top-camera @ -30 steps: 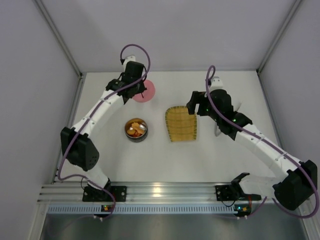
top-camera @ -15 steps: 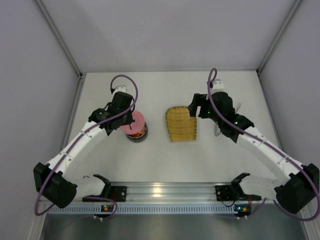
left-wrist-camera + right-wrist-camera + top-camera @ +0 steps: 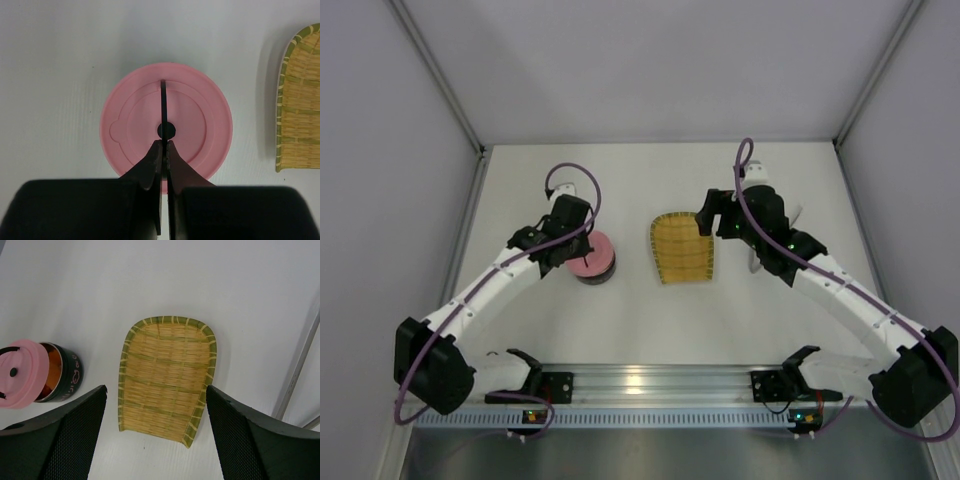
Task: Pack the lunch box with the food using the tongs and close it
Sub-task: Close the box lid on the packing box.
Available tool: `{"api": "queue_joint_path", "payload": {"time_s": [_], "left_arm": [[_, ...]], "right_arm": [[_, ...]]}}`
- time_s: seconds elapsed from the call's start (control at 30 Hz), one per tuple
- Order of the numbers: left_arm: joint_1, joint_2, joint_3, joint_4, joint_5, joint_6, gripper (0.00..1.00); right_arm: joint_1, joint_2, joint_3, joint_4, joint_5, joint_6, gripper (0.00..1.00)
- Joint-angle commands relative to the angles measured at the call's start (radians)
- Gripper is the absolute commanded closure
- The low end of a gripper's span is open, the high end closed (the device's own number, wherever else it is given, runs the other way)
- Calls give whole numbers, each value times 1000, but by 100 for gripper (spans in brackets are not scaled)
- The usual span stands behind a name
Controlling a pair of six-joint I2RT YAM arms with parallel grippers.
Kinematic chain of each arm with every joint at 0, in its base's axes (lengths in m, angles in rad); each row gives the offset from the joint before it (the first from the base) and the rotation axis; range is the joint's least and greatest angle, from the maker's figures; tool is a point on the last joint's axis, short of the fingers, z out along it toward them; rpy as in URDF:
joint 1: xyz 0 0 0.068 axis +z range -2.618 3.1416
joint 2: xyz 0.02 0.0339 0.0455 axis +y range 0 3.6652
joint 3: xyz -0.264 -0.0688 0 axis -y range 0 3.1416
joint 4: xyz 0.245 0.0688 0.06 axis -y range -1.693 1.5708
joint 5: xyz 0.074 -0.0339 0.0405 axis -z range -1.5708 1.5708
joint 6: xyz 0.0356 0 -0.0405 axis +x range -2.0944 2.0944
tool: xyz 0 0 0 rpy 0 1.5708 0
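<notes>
The robot's left gripper should release the pink lid on top of the round lunch box (image 3: pixel 598 254), so that it covers the lunch box's opening.
The lunch box (image 3: pixel 65 377) is a small dark-sided round container standing left of the tray, with orange food (image 3: pixel 50 376) showing inside. Its flat pink lid (image 3: pixel 130 135) (image 3: pixel 588 253) hangs over the box, shifted slightly to one side so part of the opening shows. My left gripper (image 3: pixel 164 143) (image 3: pixel 572 238) is shut on the lid's thin black handle. My right gripper (image 3: pixel 155 388) hovers open above the tray with nothing between its fingers. A pale sliver that may be the tongs (image 3: pixel 754 263) lies mostly hidden under the right arm.
A yellow woven tray (image 3: pixel 682 248) (image 3: pixel 167 375) lies empty at the table's middle, right of the lunch box. Grey walls close in the back and both sides. A metal rail runs along the near edge by the arm bases.
My left arm has carried the pink lid from the far left of the table toward me and now holds it over the lunch box. The right arm has barely moved.
</notes>
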Motion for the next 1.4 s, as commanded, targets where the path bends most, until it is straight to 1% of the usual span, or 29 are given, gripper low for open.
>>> {"api": "queue_joint_path", "payload": {"time_s": [0.0,0.5,0.83,0.97,1.2,1.37], "left_arm": [[-5,22,-12,90,-23,-19,100],[-5,70,-62,138,-42,-19,100],[-3,102,-55,143,-28,-1,100],[-5,119,-39,127,-28,13,100],[-9,167,-32,104,-17,29,100],[-23,202,-33,83,-48,29,100]], "right_arm": [[-11,-14,-10,23,-12,8,21],[-11,-21,-31,29,-18,6,21],[-11,-24,-42,33,-21,11,21],[-11,-18,-48,49,-47,20,21],[0,28,-34,79,-97,40,21],[36,77,-11,89,-101,48,21]]}}
